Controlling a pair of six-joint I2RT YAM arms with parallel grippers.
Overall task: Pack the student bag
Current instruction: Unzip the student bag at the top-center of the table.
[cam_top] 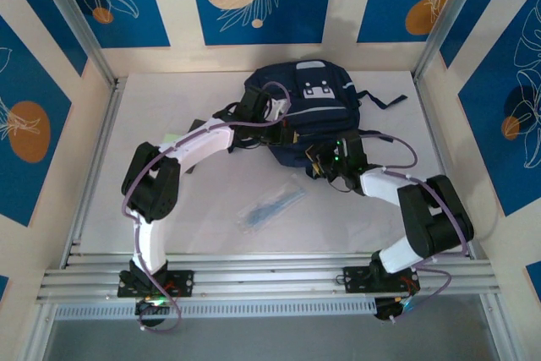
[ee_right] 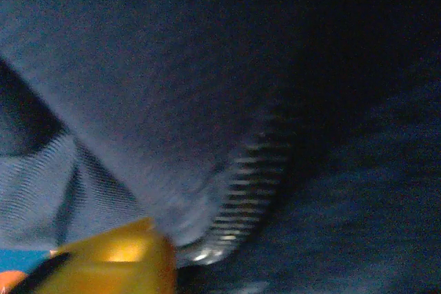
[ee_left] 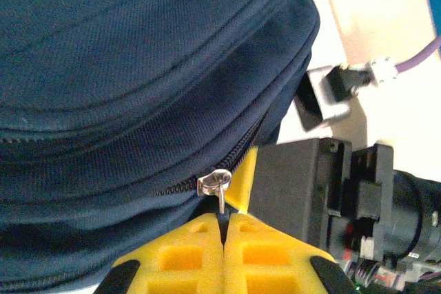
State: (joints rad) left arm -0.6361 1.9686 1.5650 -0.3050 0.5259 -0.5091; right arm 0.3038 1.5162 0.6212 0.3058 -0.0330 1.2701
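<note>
The metal zipper pull, now hanging from the zip's slider, will be let go by my left gripper at the student bag's side edge (cam_top: 245, 112), under that gripper's own black wrist.
The student bag (cam_top: 308, 103), dark navy with pale front patches, lies at the back middle of the table. My left gripper (cam_top: 254, 109) is at its front. In the left wrist view the yellow fingers (ee_left: 224, 224) are shut on the metal zipper pull (ee_left: 220, 201), which hangs from the slider (ee_left: 213, 182) of a partly open zip. My right gripper (cam_top: 319, 156) is at the bag's near edge, right beside that slider. In the blurred right wrist view one yellow finger (ee_right: 117, 259) presses against navy fabric and zipper teeth (ee_right: 255, 184); the other finger is hidden.
A clear packet of blue pens (cam_top: 270, 205) lies on the white table (cam_top: 169, 226) in front of the bag, between the two arms. Black bag straps (cam_top: 385, 101) trail to the right. Aluminium rails and patterned walls enclose the table.
</note>
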